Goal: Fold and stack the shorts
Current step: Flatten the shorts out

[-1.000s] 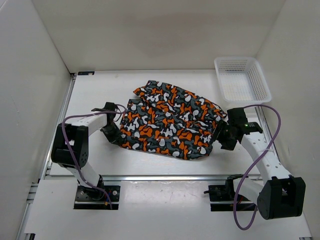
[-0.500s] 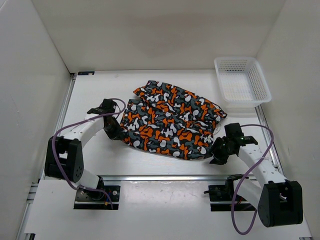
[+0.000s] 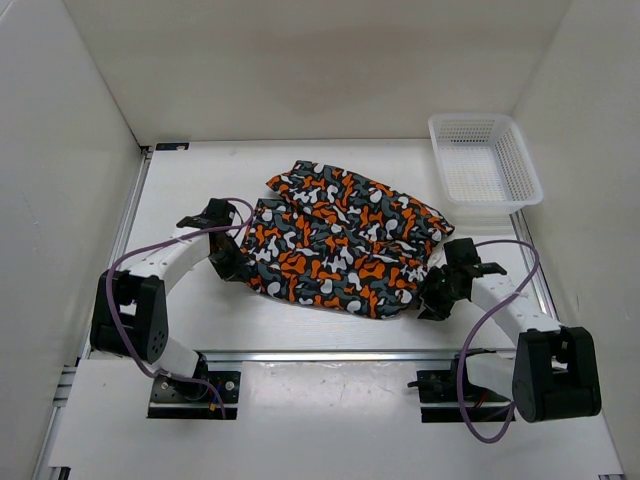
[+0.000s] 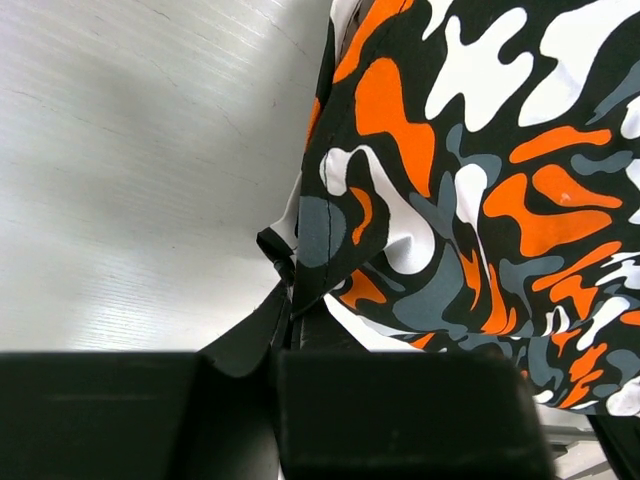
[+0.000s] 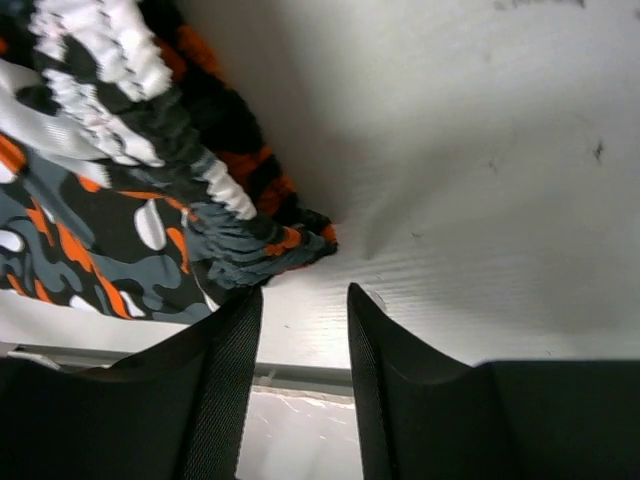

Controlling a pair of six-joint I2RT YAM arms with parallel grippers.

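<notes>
The shorts' waistband corner lies just past the open fingers of my right gripper, so that gripper should move farther outward and close around that corner (image 5: 318,238) before both grippers lift.
The shorts (image 3: 340,240) lie spread across the middle of the table, in an orange, grey, black and white blotch print. My left gripper (image 3: 232,268) sits at their left edge. In the left wrist view its fingers (image 4: 285,320) are shut on a corner of the shorts (image 4: 480,170). My right gripper (image 3: 432,300) is low at the near right corner of the fabric. Its jaws stand open with bare table between them (image 5: 305,295). The gathered waistband of the shorts (image 5: 230,235) ends just beyond the left fingertip, apart from it.
A white mesh basket (image 3: 485,160) stands at the back right of the table. White walls close in the left, back and right sides. A metal rail (image 3: 320,353) runs along the table's near edge, just in front of the right gripper.
My right gripper dropped toward the near edge, then edged left to the shorts' right corner, its jaws narrowing. The left arm's elbow swung down and left, its gripper still shut on the left edge.
</notes>
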